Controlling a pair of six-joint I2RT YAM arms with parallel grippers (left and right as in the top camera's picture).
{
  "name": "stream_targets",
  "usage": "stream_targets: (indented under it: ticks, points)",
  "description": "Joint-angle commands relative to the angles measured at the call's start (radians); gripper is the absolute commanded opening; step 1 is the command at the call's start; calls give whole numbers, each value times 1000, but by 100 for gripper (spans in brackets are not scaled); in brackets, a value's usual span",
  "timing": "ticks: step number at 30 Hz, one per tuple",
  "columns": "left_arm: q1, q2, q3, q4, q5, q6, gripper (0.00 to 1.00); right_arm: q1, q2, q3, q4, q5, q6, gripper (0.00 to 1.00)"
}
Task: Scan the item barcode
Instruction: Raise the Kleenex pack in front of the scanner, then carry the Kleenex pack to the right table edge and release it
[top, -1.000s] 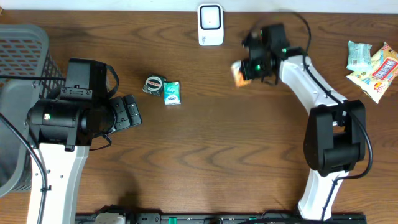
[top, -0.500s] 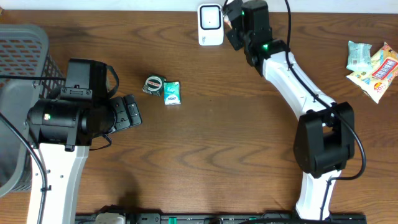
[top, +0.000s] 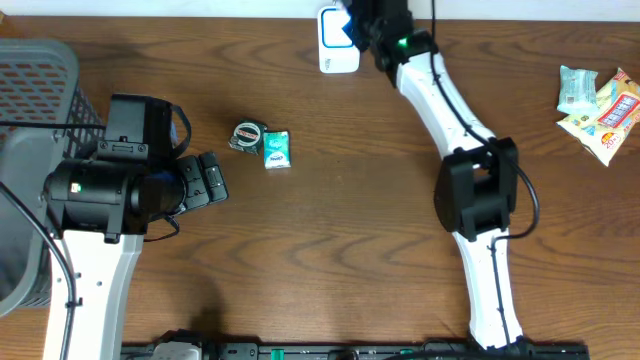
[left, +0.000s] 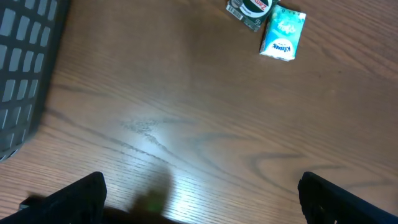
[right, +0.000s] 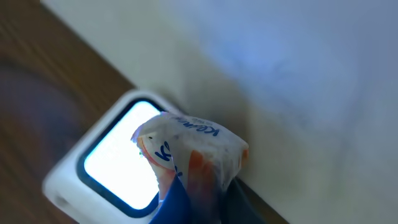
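Observation:
Next, I let go of the orange tissue pack with my right gripper on the wood (top: 542, 98) beside the pale green packet, towards the scanner.
In the right wrist view my right gripper (right: 205, 199) is shut on a crumpled white and orange tissue pack (right: 186, 146). The pack hangs just over the lit window of the white scanner (right: 115, 168). From overhead, the right gripper (top: 362, 22) sits at the far table edge, overlapping the upper right of the scanner (top: 336, 50); the pack itself is hidden under it there. My left gripper (top: 212, 180) stands wide open over bare wood at the left, with its fingers (left: 74, 199) at the bottom corners of the left wrist view and nothing between them.
A teal tissue pack (top: 277, 149) and a tape measure (top: 246, 136) lie just right of the left gripper. A grey basket (top: 30, 100) stands at the left edge. A snack packet and a small teal packet (top: 598, 100) lie at the far right.
The right arm has swung left and toward the far edge with the pack, from right of the scanner to over its window. The left arm has not moved.

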Motion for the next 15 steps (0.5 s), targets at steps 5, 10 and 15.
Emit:
stream_targets:
  ticks: [5,10,15]
  points:
    - [0,-1,4,-2,-3,-2,98,50,29,27,38,82,-128,1]
    - [0,-1,4,-2,-3,-2,98,63,29,27,2,83,-209,1]
    - [0,-1,4,-2,-3,-2,98,63,29,27,8,97,-184,1]
